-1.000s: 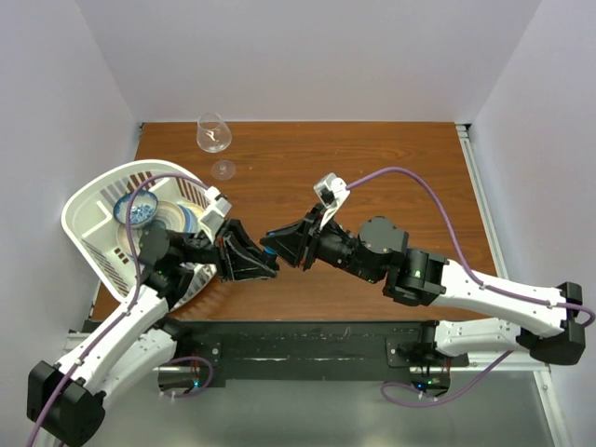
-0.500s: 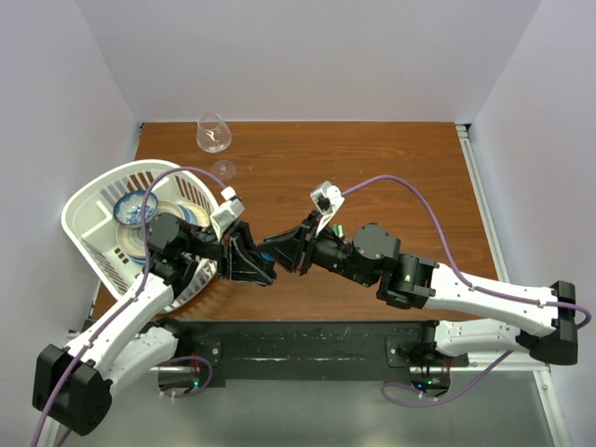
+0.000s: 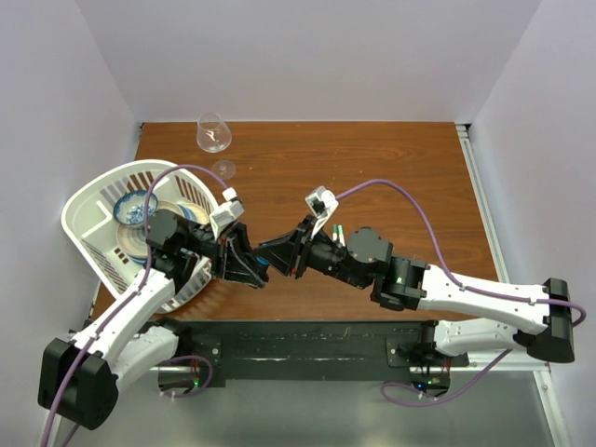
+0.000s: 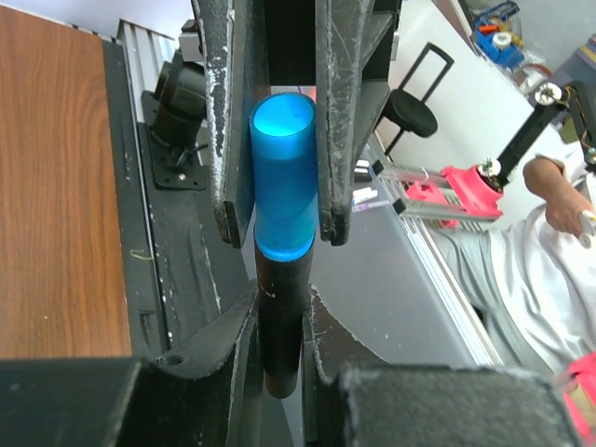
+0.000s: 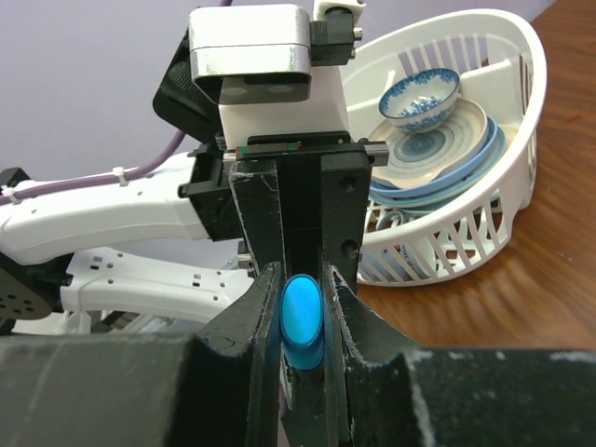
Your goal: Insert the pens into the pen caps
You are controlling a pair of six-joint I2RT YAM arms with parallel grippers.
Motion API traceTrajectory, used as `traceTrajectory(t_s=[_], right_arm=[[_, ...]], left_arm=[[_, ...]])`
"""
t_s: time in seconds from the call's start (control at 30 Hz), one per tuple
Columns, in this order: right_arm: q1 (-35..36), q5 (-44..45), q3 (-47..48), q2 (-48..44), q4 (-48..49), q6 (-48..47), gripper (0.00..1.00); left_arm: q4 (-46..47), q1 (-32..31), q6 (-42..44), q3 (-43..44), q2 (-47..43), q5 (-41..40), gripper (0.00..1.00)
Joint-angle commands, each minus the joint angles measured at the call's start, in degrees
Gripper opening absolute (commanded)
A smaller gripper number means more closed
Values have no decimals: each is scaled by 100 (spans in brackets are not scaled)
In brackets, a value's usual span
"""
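Observation:
My left gripper has the dark pen with its blue cap, now above the table's near middle. Next, I let go of it on the wooden table (image 3: 311, 241) beside the green-capped pens.
In the left wrist view my left gripper (image 4: 279, 298) is shut on a dark pen (image 4: 279, 335) standing upright between its jaws. The pen's far end runs straight into a blue pen cap (image 4: 282, 177). Two black fingers (image 4: 340, 121) of the other arm clamp that cap. In the right wrist view my right gripper (image 5: 302, 284) is shut on the blue cap (image 5: 302, 317), with the left gripper's body (image 5: 300, 186) straight ahead. From above, the left gripper (image 3: 250, 268) and right gripper (image 3: 277, 257) meet tip to tip above the table's near middle. Two other pens with green caps show on the table, partly hidden by the right gripper.
A white basket (image 3: 88, 200) holding blue-patterned bowls and plates stands at the table's left, close to the left arm. A clear wine glass (image 3: 212, 133) is at the back edge. The wooden table (image 3: 391, 177) ends at a black rail (image 3: 307, 349) near the arm bases.
Both grippers, still joined tip to tip, have drifted slightly left and toward the near edge. The left forearm is still over the basket's rim. Both grips are unchanged.

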Motion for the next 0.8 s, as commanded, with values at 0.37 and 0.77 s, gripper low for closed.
traceTrajectory(t_s=[0.37, 0.77], right_arm=[[1527, -1817, -380, 1272, -1410, 66, 0], [1440, -2599, -380, 1247, -2021, -619, 0]], left_arm=[[1630, 509, -1132, 73, 287, -2679, 0], [536, 518, -889, 187, -231, -2696, 0]])
